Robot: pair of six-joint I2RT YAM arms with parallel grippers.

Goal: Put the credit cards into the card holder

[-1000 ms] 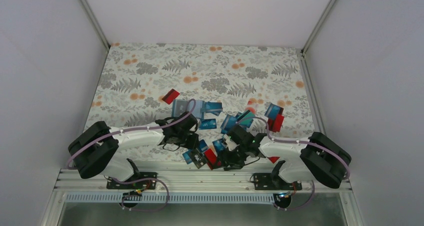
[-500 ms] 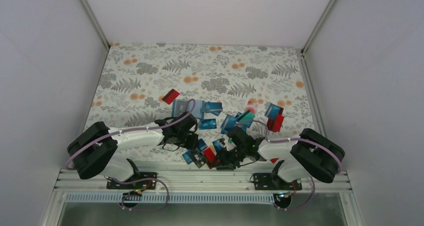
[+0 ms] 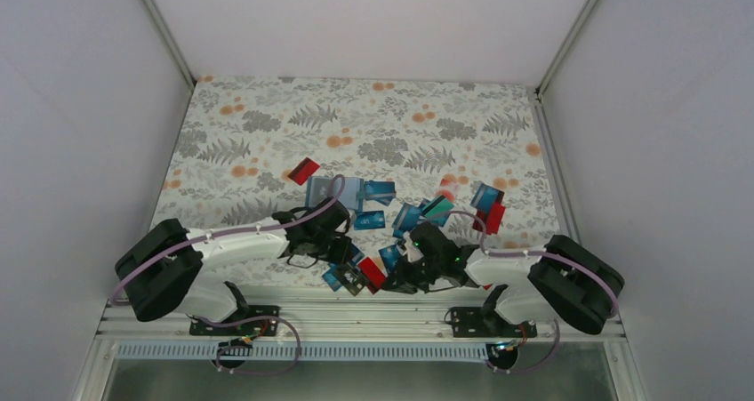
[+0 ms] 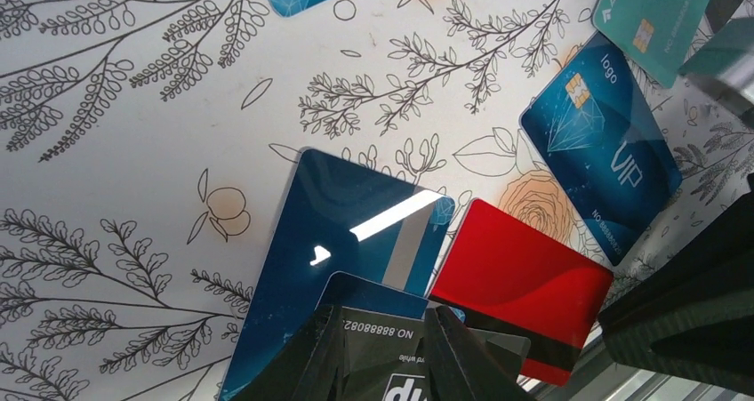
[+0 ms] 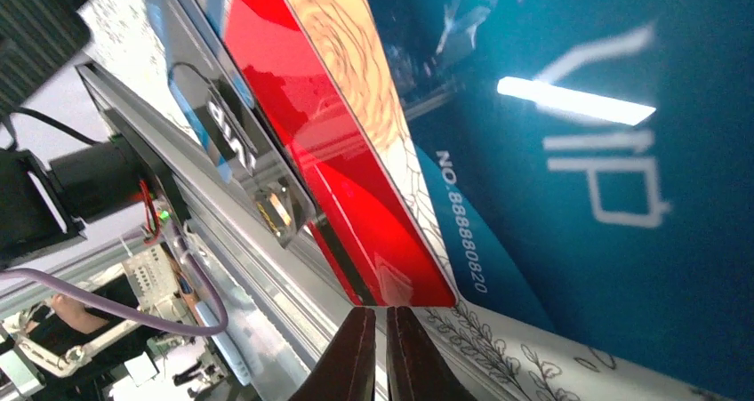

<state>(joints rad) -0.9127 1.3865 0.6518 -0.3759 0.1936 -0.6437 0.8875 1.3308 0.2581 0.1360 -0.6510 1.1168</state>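
Note:
My right gripper's closed fingers only touch the near edge of the red card. My right gripper will open and then close around the red card's black-striped corner (image 5: 357, 287).
Credit cards lie scattered near the table's front, mostly blue and teal, among them a blue VIP card (image 4: 600, 152) and a red card (image 3: 372, 275). The card holder (image 3: 324, 193), dull teal-blue and squarish, lies flat behind my left gripper (image 3: 348, 257). My left gripper (image 4: 381, 316) is part open, a black card (image 4: 391, 348) with white print between its fingers, over a dark blue card (image 4: 338, 232) beside the red card (image 4: 525, 276). My right gripper (image 5: 381, 314) is shut, its tips at the red card's (image 5: 356, 170) near edge. Whether that edge is nipped is unclear.
The aluminium rail (image 5: 249, 268) at the table's front edge runs just in front of my right fingers. A lone red card (image 3: 304, 169) lies farther back on the left. More cards (image 3: 485, 207) cluster at the right. The floral cloth (image 3: 373, 116) stretches to the back wall.
My right gripper's jaws have closed from well open to shut, and it has edged left toward the red card. The left arm and its black card have barely moved.

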